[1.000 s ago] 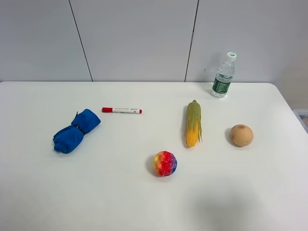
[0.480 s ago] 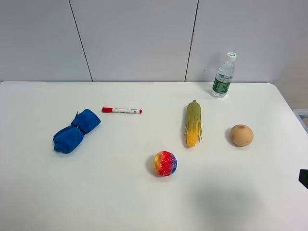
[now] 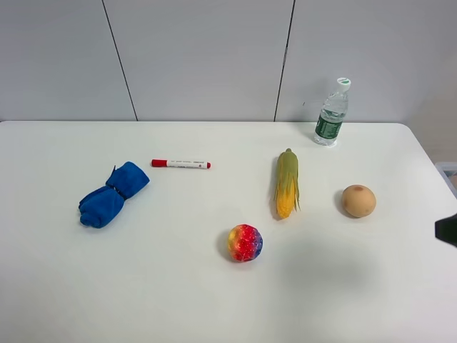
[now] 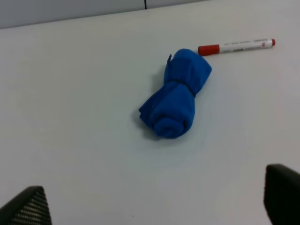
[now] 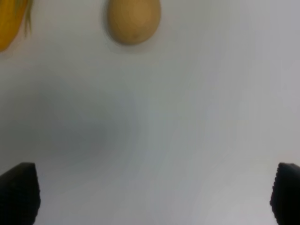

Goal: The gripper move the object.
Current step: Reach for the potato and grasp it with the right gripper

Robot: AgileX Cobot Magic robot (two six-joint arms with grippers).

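Next, my right gripper closes across the middle of the tan-brown potato (image 3: 358,201) (image 5: 133,18), the one that lies next to the corn cob.
The object (image 3: 358,201) is a tan-brown potato lying on the white table (image 3: 171,286) at the right, beside the corn cob. It also shows in the right wrist view as a tan potato (image 5: 133,18), well ahead of my right gripper (image 5: 152,197). That gripper is open, its black fingertips (image 5: 18,194) far apart with nothing between them. From above, only a black corner of the right arm (image 3: 448,230) shows at the right edge, nearer than the object. My left gripper (image 4: 154,204) is open and empty, hovering short of a rolled blue cloth (image 4: 176,101).
A yellow-green corn cob (image 3: 287,184) lies left of the object. A rainbow ball (image 3: 245,242) sits in the middle, a red marker (image 3: 181,163) and the blue cloth (image 3: 113,194) at the left. A water bottle (image 3: 332,112) stands at the back right.
A black part of the right arm has come into the high view at the right edge and moved up toward the object. Nothing on the table has shifted.
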